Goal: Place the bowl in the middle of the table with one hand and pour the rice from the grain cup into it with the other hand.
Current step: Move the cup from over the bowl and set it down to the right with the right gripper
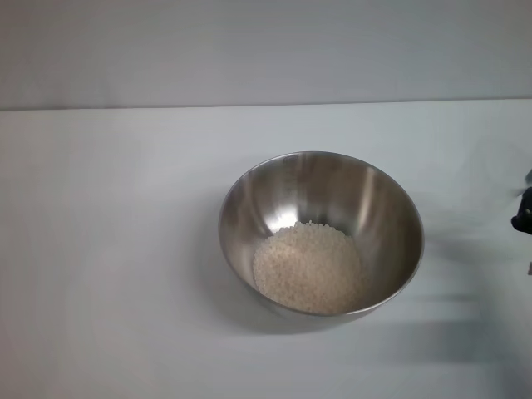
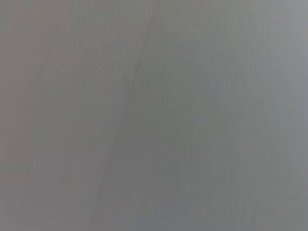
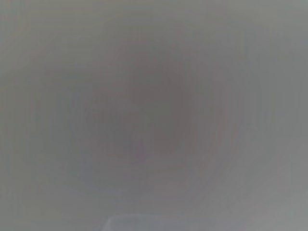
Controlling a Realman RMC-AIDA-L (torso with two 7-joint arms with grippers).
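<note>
The grain cup will leave my right gripper on the white table (image 1: 452,218) close beside the stainless-steel bowl's rim.
A stainless-steel bowl (image 1: 321,233) stands on the white table (image 1: 108,249), a little right of the middle in the head view. A pale heap of rice (image 1: 309,268) lies in its bottom. The clear grain cup is in my right gripper, faintly in view at the right edge of the head view. At the right edge of the head view a small dark part of my right gripper (image 1: 524,218) shows, well clear of the bowl. My left gripper appears in no view. Both wrist views show a plain grey surface, with a bit of the clear cup at the bottom edge of the right one.
The table's far edge meets a grey wall (image 1: 266,50) at the back. Soft shadows lie on the table to the right of the bowl.
</note>
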